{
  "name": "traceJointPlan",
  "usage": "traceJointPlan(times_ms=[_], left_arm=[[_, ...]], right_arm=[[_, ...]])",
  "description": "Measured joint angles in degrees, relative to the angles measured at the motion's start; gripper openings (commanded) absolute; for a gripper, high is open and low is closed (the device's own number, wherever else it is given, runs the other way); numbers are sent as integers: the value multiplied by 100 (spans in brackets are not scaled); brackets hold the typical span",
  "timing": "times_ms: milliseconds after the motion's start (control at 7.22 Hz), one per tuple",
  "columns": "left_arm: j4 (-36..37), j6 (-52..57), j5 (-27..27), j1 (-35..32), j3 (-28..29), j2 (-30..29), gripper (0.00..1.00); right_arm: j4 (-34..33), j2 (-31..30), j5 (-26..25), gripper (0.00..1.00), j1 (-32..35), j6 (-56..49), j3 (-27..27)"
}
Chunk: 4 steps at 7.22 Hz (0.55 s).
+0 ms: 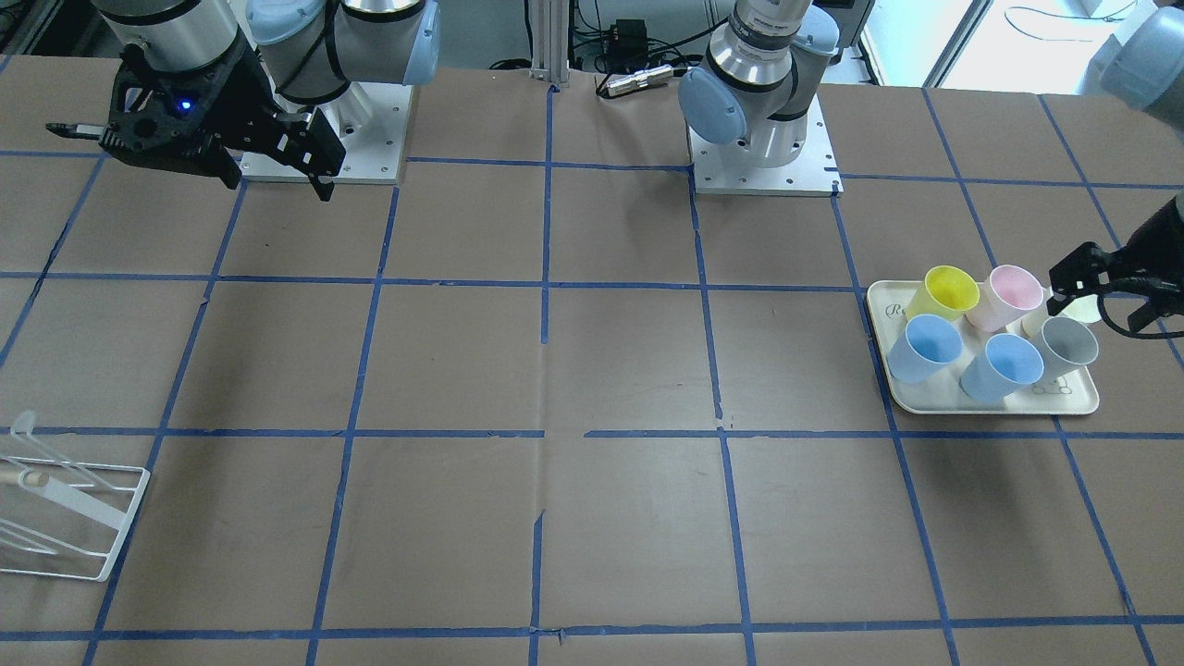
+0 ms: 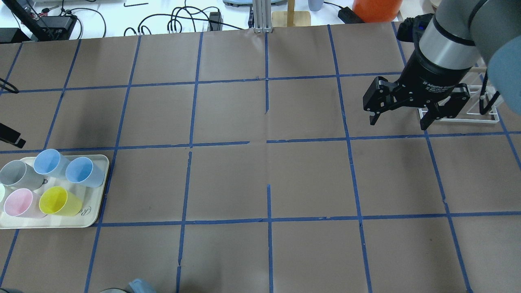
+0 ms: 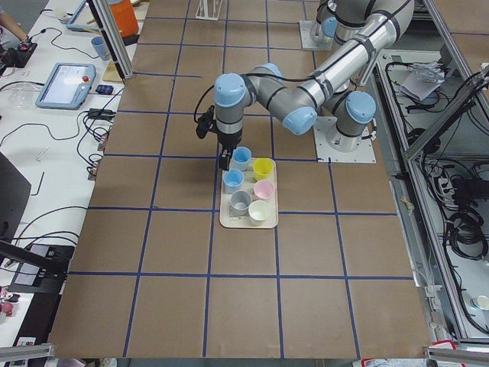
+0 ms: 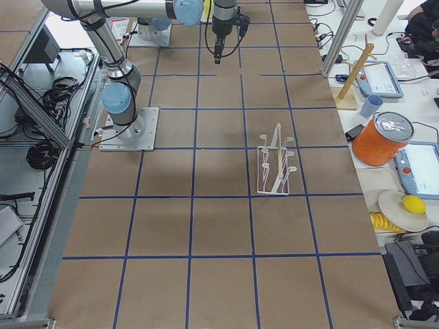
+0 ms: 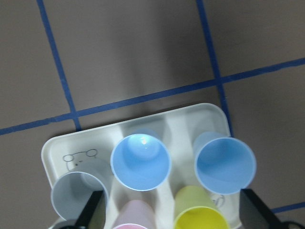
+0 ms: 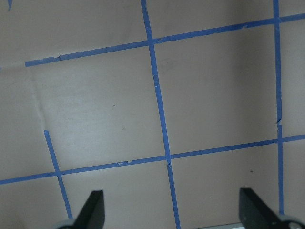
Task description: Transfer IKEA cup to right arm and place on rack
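Note:
Next, my left gripper grips the grey cup's rim (image 1: 1096,348) (image 5: 52,196) on the side that faces away from the light-blue cups.
The IKEA cup (image 1: 1068,344), a pale grey tumbler, stands upright on the cream tray (image 1: 925,402) among coloured cups; it also shows in the overhead view (image 2: 16,174) and the left wrist view (image 5: 76,193). My left gripper (image 1: 1099,310) is open and empty, hovering over the tray's back edge, its fingertips (image 5: 93,210) just beside the grey cup. My right gripper (image 2: 399,120) is open and empty, held high on the other side of the table. The white wire rack (image 1: 65,509) stands on the table, partly hidden behind it in the overhead view (image 2: 468,116).
The tray also holds two light-blue cups (image 5: 141,162) (image 5: 225,165), a yellow cup (image 1: 945,289), a pink cup (image 1: 1010,291) and a cream cup, partly hidden. The arm bases (image 1: 763,153) stand at the table's robot side. Brown table with a blue tape grid.

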Motion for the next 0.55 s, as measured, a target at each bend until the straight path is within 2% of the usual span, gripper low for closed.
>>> traceJointPlan(times_ms=[277, 554], left_arm=[[522, 668, -17, 505, -3, -464, 100], [899, 662, -142, 755, -11, -937, 100]], right_arm=[[0, -1, 4, 100, 0, 6, 0], [2, 2, 3, 100, 0, 3, 0]])
